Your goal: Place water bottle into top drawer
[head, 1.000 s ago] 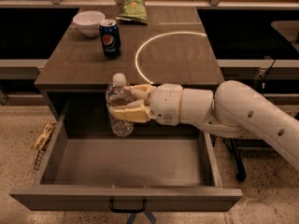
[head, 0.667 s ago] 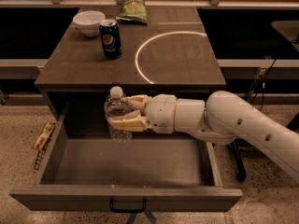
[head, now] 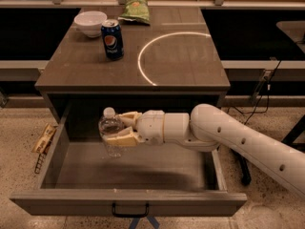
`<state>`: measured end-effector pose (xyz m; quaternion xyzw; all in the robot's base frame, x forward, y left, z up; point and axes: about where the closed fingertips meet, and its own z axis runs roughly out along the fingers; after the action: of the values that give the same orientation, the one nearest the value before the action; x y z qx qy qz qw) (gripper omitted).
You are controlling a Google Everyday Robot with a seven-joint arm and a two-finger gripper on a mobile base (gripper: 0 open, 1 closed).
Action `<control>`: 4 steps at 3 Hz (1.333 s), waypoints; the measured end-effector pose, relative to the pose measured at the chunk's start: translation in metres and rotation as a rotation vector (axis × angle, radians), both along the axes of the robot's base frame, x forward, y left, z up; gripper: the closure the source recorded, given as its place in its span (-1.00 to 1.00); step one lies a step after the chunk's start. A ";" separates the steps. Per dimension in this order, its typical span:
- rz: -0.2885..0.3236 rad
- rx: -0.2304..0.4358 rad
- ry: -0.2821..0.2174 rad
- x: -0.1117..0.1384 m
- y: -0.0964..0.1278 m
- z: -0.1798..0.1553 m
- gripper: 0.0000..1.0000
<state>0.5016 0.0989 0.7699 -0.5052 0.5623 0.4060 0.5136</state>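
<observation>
Next, I release the water bottle on the top drawer's bottom (head: 110, 163), in the half nearer the snack packet.
The water bottle (head: 110, 130), clear with a white cap, is held upright, being lowered into the open top drawer (head: 128, 202), at its back left part. My gripper (head: 119, 128) reaches in from the right and is shut on the bottle's middle, with tan fingers (head: 125, 138) on both sides of it. The bottle's base is low in the drawer; I cannot tell whether it touches the drawer floor. The white arm (head: 228, 137) crosses the drawer's right side. The drawer's black handle (head: 130, 211) is at the front.
On the cabinet top (head: 190, 66) stand a blue Pepsi can (head: 112, 39), a white bowl (head: 90, 23) and a green chip bag (head: 134, 8). A white ring (head: 176, 56) is marked on the top. A snack packet (head: 44, 140) lies on the floor left of the drawer.
The gripper has carried the bottle down and to the left, from above the drawer's back edge into the drawer. It still holds the bottle.
</observation>
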 end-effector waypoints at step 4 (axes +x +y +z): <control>-0.024 -0.058 0.006 -0.001 0.034 -0.063 0.62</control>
<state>0.5005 0.1324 0.7067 -0.5118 0.5815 0.3848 0.5018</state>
